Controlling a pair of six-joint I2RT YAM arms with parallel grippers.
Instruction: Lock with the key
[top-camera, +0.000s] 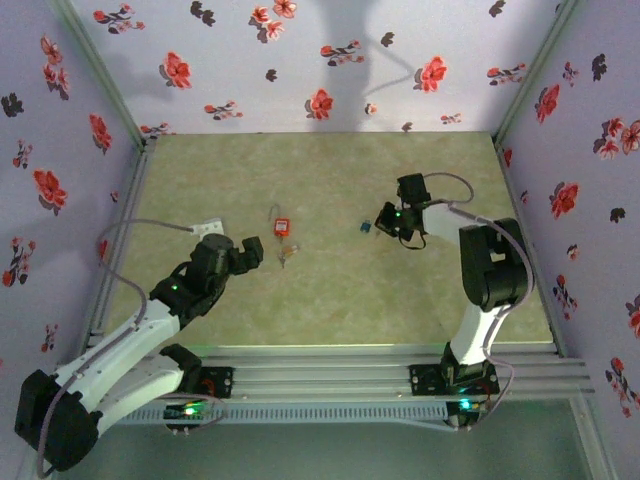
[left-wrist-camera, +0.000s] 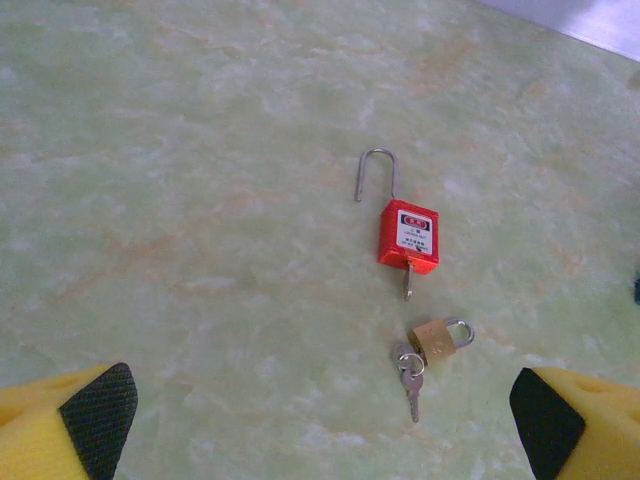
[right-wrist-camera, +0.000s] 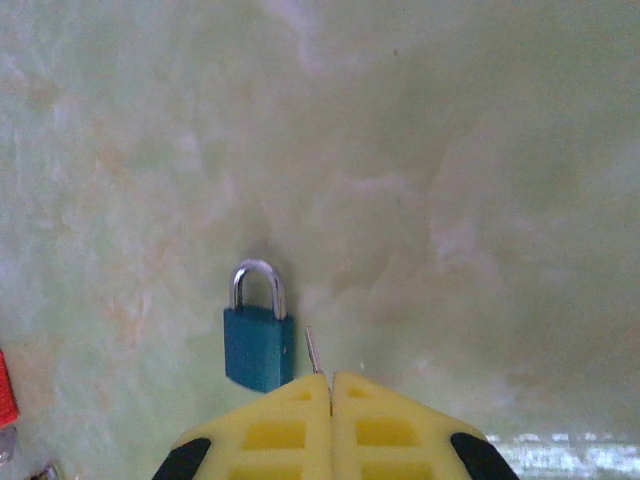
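Observation:
My right gripper needs to let go of the thin metal key on the table (top-camera: 375, 228) (right-wrist-camera: 322, 322), next to the small blue padlock.
A small blue padlock (right-wrist-camera: 258, 345) (top-camera: 367, 228) lies flat on the table, its shackle pointing away. My right gripper (right-wrist-camera: 331, 385) (top-camera: 385, 222) is shut on a thin metal key (right-wrist-camera: 313, 350); the blade sticks out just right of the padlock's body, beside it and not in it. A red padlock (left-wrist-camera: 408, 237) (top-camera: 283, 226) lies with its long shackle raised and a key in its base. Below it lies a brass padlock (left-wrist-camera: 438, 338) (top-camera: 289, 250) with a ring of keys (left-wrist-camera: 410, 372). My left gripper (left-wrist-camera: 320, 410) (top-camera: 255, 250) hangs open, short of these locks, holding nothing.
The table is a pale green marbled surface (top-camera: 330, 300) walled by flowered panels (top-camera: 300, 70) at the back and sides. A metal rail (top-camera: 380, 360) runs along the near edge by the arm bases.

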